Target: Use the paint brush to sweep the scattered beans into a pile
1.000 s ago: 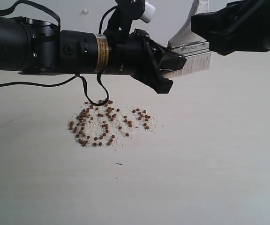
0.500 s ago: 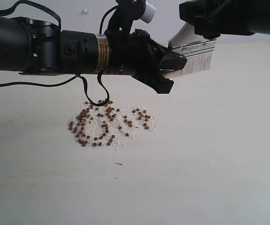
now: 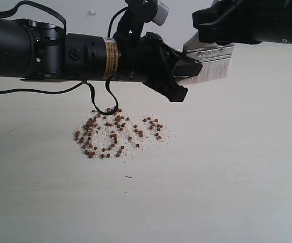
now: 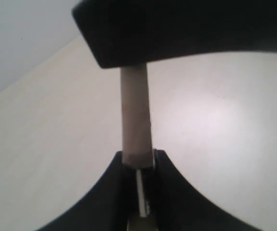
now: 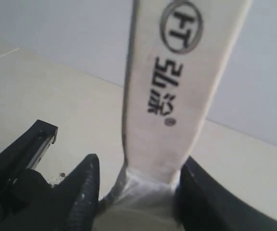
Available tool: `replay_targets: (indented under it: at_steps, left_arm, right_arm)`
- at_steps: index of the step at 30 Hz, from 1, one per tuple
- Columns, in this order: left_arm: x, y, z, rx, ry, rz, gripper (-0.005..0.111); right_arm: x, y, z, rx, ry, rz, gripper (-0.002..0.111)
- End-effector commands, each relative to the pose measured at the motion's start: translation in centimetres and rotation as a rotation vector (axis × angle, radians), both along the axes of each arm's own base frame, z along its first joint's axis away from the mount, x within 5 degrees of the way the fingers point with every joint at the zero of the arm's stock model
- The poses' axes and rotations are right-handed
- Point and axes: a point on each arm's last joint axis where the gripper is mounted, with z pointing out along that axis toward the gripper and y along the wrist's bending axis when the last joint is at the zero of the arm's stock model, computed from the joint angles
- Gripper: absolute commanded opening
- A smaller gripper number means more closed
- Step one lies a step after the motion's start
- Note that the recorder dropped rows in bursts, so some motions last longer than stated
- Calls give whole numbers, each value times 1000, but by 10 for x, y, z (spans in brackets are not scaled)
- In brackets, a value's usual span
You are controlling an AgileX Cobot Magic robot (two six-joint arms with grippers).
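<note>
The paint brush's handle has my right gripper low at its narrow base, so that gripper should move up and close by the printed letters (image 5: pixel 165 86) before it sweeps.
The beans (image 3: pixel 118 134) lie in a loose patch of reddish-brown pellets and pale crumbs on the table, below my left arm. The paint brush (image 3: pixel 210 52) is held in the air behind and to the right of the patch, bristles (image 3: pixel 213 71) pointing down. My left gripper (image 3: pixel 189 67) is shut on the brush at the bristle end; its wrist view shows the brush edge-on (image 4: pixel 134 110) between the jaws (image 4: pixel 139 166). My right gripper (image 3: pixel 213 23) straddles the handle (image 5: pixel 177 86) from above, open (image 5: pixel 138 187), with a gap at one finger.
A black cable loop (image 3: pixel 103 104) hangs from the left arm just over the far edge of the bean patch. A lone dark speck (image 3: pixel 129 177) lies in front of it. The pale table (image 3: pixel 227 167) spreads to the front and right.
My right gripper has moved left and closer over the brush handle. The brush has barely shifted. The left arm and the beans have stayed put.
</note>
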Motion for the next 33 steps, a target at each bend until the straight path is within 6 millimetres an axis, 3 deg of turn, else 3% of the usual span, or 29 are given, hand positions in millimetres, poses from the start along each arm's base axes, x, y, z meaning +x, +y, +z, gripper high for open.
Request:
replay_targets:
  at_steps: [1,7,13,15,17,18,26,33]
  left_arm:
    - [-4,-3,9,-38,-5,-16,0]
    - [-3,-3,5,-32,3,-14,0]
    - [1,-9,-16,-22,60,-15,0]
    - [2,-10,-21,-25,76,-13,0]
    - [3,-9,-21,-28,63,-13,0]
    - [4,-9,-21,-31,64,-8,0]
    - [1,-10,-18,-66,72,-42,0]
    - [1,-10,-18,-64,77,-38,0]
  right_arm:
    - [2,-1,1,-8,-4,-13,25]
    - [2,-1,0,-6,-3,-10,27]
    - [0,3,2,61,29,15,29]
    - [-1,3,0,59,35,15,40]
    - [0,0,-4,42,43,-16,67]
    - [0,-1,-4,39,43,-24,68]
    - [1,-1,-5,35,46,-35,64]
    - [1,-1,-5,35,45,-37,33]
